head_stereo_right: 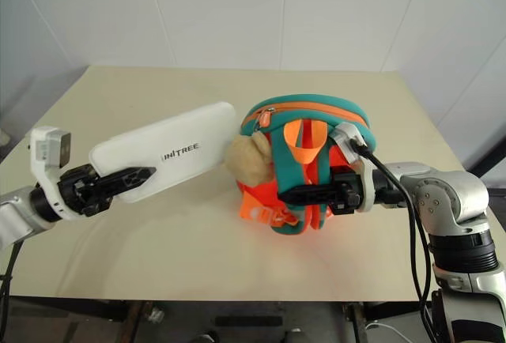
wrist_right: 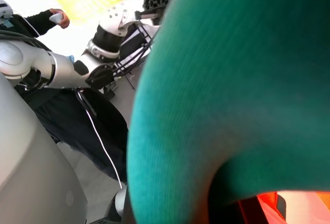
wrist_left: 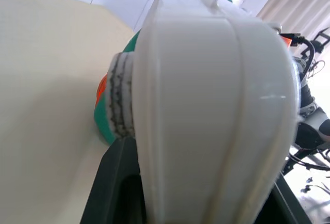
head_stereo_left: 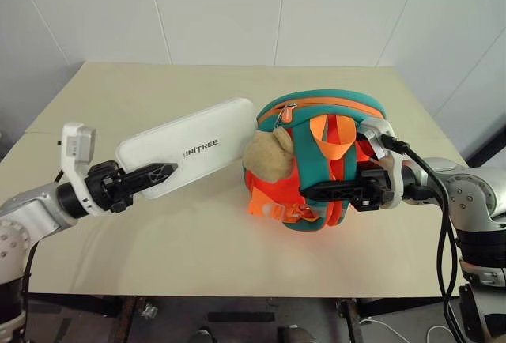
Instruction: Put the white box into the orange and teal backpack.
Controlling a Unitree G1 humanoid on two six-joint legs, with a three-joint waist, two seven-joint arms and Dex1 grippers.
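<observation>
Next, my left gripper releases the white box, now hanging tilted above the table, inside the backpack (head_stereo_left: pixel 316 107), behind its orange zip, past the tan plush toy.
The white box (head_stereo_left: pixel 190 149), flat with dark lettering, hangs tilted above the table with my left gripper (head_stereo_left: pixel 162 173) shut on its near end. Its far end reaches the upper left side of the orange and teal backpack (head_stereo_left: pixel 316 110), close to the zip pull (head_stereo_left: pixel 288 109). In the left wrist view the box (wrist_left: pixel 216 105) stands edge-on between my black fingers (wrist_left: pixel 111 193). The backpack stands right of centre, with a tan plush toy (head_stereo_left: pixel 267 157) on its left side. My right gripper (head_stereo_left: pixel 316 191) is shut on a teal strap (wrist_right: pixel 232 79) at the backpack's front.
The beige table (head_stereo_left: pixel 142 90) runs back to white wall panels and has free room left of and behind the backpack. Black cables (head_stereo_left: pixel 443 201) trail from my right wrist. In the right wrist view a person's hand (wrist_right: pixel 56 17) shows in the background.
</observation>
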